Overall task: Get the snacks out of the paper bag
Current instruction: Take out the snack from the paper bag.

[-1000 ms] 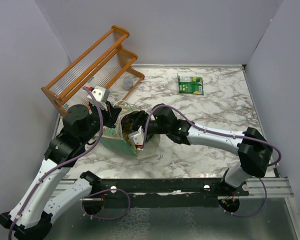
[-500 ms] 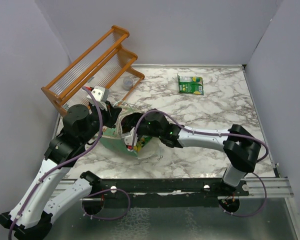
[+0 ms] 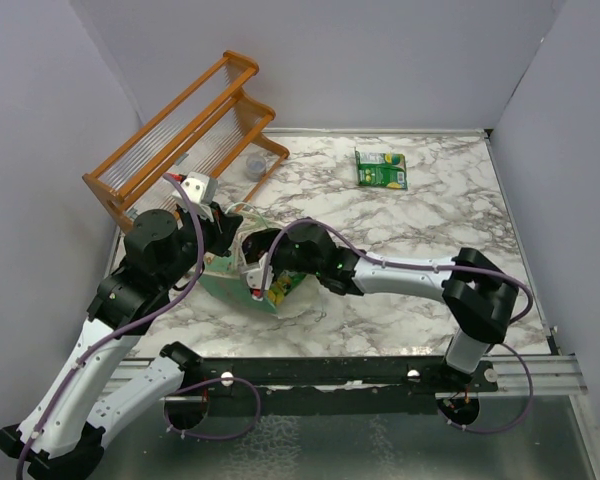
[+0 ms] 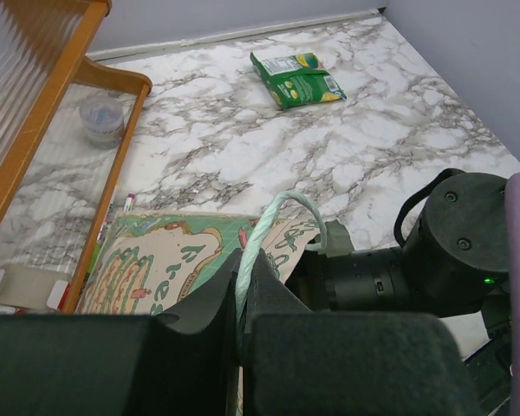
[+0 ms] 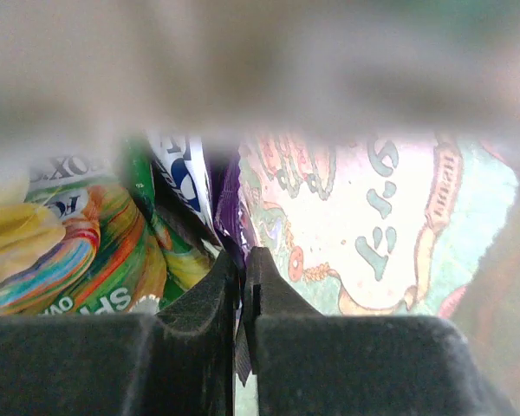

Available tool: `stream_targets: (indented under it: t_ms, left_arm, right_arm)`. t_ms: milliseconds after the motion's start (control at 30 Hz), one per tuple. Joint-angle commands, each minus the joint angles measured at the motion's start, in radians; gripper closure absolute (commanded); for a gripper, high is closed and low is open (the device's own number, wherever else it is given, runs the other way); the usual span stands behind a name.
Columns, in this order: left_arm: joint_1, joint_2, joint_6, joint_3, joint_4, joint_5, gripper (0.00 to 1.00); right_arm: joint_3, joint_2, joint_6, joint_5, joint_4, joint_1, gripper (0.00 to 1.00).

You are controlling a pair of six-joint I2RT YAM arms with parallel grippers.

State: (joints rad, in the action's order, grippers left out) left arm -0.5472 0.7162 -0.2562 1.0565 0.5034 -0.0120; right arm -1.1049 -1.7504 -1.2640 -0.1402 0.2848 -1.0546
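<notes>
The purple snack packet, now inside the paper bag's mouth, will be released by my right gripper on the marble (image 3: 391, 212), in front of the green snack packet.
The paper bag (image 3: 228, 285) lies tilted at the left of the table, its printed pale-green side (image 4: 147, 260) up. My left gripper (image 4: 243, 276) is shut on the bag's string handle (image 4: 269, 217) and holds the mouth up. My right gripper (image 3: 264, 268) reaches into the bag's mouth. In the right wrist view it (image 5: 243, 264) is shut on the edge of a purple snack packet (image 5: 229, 201). Beside that lies a green-yellow packet (image 5: 87, 251). One green snack packet (image 3: 381, 169) lies on the marble at the far side.
An orange wooden rack (image 3: 185, 140) stands at the far left, just behind the bag. A small clear cup (image 4: 101, 117) sits at its foot. The right arm's forearm (image 3: 410, 272) stretches across the table's middle. Grey walls close in three sides.
My right gripper pushed further into the bag's mouth and closed from open onto the purple packet. The left gripper kept its hold on the handle without moving.
</notes>
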Motion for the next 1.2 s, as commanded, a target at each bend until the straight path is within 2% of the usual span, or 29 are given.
stream_targets:
  t_ms: [0,400,567,867,1033,1167]
  left_arm:
    - [0.000,-0.012,0.000,0.034,-0.010,-0.027,1.00]
    - [-0.001,-0.014,0.024,0.057,0.002,-0.082,1.00]
    - [-0.001,-0.015,0.029,0.059,0.008,-0.102,1.00]
    - [0.000,-0.022,0.044,0.042,0.003,-0.127,1.00]
    - [-0.001,-0.016,0.051,0.039,0.000,-0.136,1.00]
    - [0.000,-0.015,0.054,0.037,-0.002,-0.137,1.00]
  right_arm:
    - [0.030,0.099,0.058,-0.039,0.053,-0.004,0.99]
    - [0.150,0.313,0.254,-0.156,0.009,-0.004,0.99]
    - [0.203,0.448,0.334,-0.138,0.013,-0.004,0.99]
    - [0.222,0.737,0.342,-0.080,-0.169,-0.003,0.99]
    - [0.220,0.894,0.411,0.006,-0.205,-0.004,0.99]
    - [0.259,0.961,0.445,0.228,-0.104,-0.003,0.99]
